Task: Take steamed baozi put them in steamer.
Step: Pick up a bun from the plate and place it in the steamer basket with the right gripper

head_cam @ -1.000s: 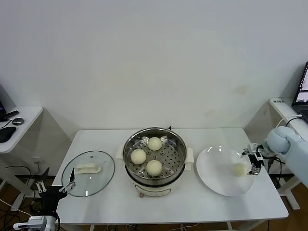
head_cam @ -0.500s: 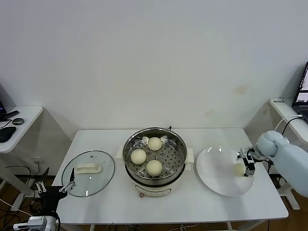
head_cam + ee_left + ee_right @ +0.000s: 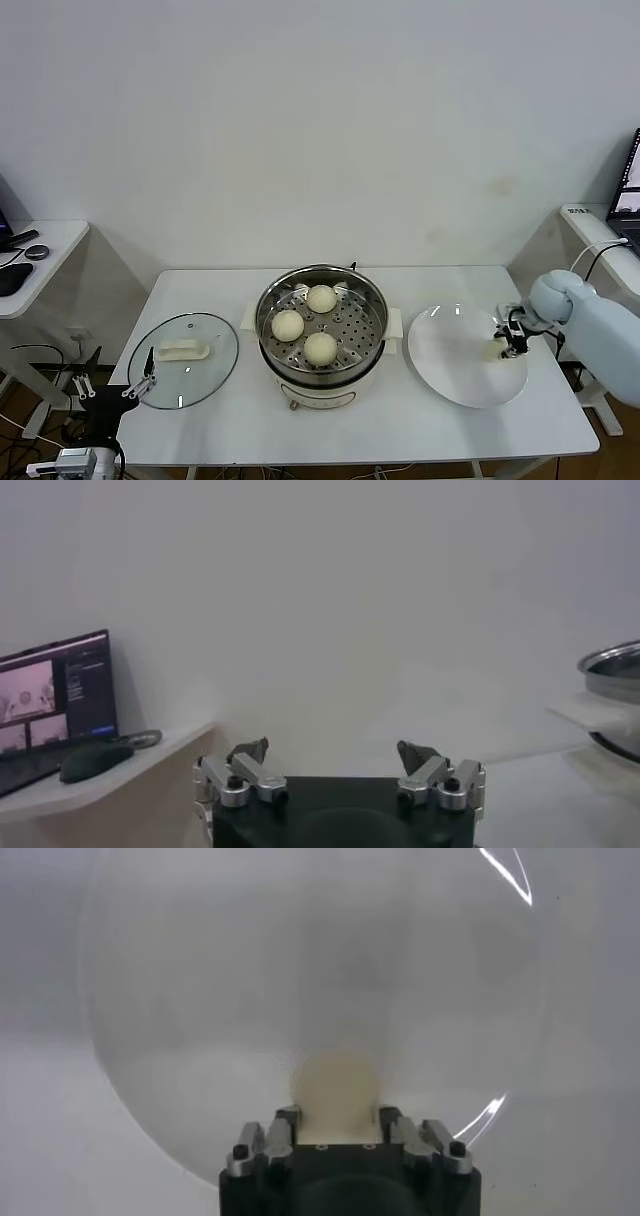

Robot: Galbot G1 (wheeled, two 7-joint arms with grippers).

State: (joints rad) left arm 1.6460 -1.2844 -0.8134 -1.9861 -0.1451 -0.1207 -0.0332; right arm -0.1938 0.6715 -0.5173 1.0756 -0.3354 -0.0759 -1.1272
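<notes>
Next, my right gripper puts down its baozi on the steamer tray's bare side [image 3: 348,318] that faces the white plate.
The steamer [image 3: 322,272] stands mid-table with three baozi on its perforated tray, at the back [image 3: 321,298], at the left [image 3: 288,325] and at the front [image 3: 320,348]. A fourth baozi [image 3: 496,347] lies on the right part of the white plate [image 3: 450,362]. My right gripper [image 3: 509,340] is down at this bun. In the right wrist view the bun [image 3: 337,1088] sits between the fingertips [image 3: 288,1118], which press its sides; the gripper [image 3: 338,1118] is shut on it. My left gripper [image 3: 115,385] hangs open and empty off the table's front left corner, also in the left wrist view [image 3: 332,750].
A round glass lid [image 3: 184,385] with a white handle lies on the table left of the steamer. A side table [image 3: 40,255] stands at the far left and a desk with a laptop [image 3: 630,190] at the far right. The steamer's rim [image 3: 610,665] shows in the left wrist view.
My right gripper has moved in from the plate's right edge onto the bun and closed round it. The left arm and the three buns in the steamer have not moved.
</notes>
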